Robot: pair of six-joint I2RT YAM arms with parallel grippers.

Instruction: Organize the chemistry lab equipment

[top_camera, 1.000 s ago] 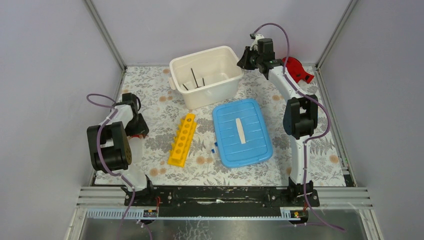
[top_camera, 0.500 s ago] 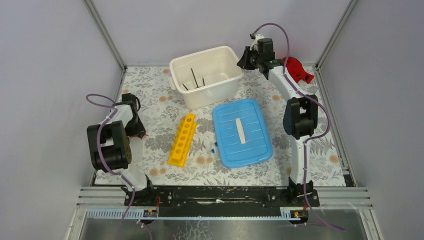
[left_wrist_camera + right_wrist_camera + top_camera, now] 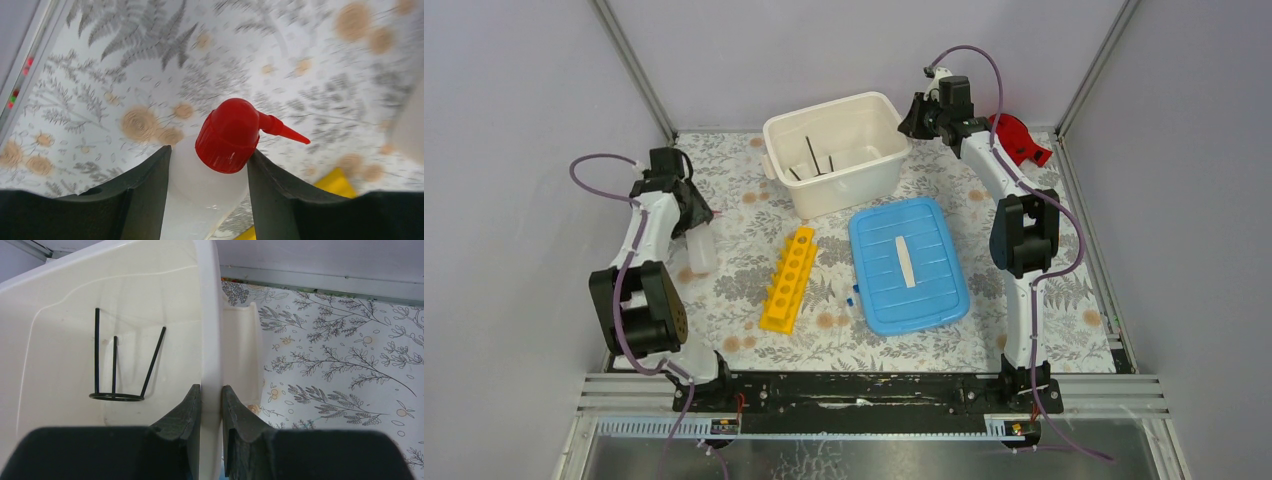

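Observation:
The squeeze bottle will be released from my left gripper in the white tub [image 3: 873,151], between the ring stand and my right gripper.
My left gripper [image 3: 209,151] is shut on a white squeeze bottle [image 3: 200,200] with a red spout cap [image 3: 230,135] and holds it over the table's left side; in the top view the gripper [image 3: 696,215] has the bottle [image 3: 702,252] below it. The yellow test-tube rack [image 3: 789,278] lies mid-table, and its corner shows in the left wrist view [image 3: 336,182]. Tiny blue-capped tubes [image 3: 854,295] lie beside the lid. The black wire ring stand [image 3: 117,385] sits inside the tub. My right gripper [image 3: 211,390] is shut on the white tub's right wall [image 3: 210,330].
The white tub [image 3: 879,105] stands at the back centre. Its blue lid [image 3: 908,263] lies flat right of the rack. A red cloth [image 3: 1016,138] sits at the back right behind the right arm. Grey walls close in the left, right and back.
My left arm has swung away from the near-left edge toward the back, carrying the squeeze bottle with it. The right arm has not moved.

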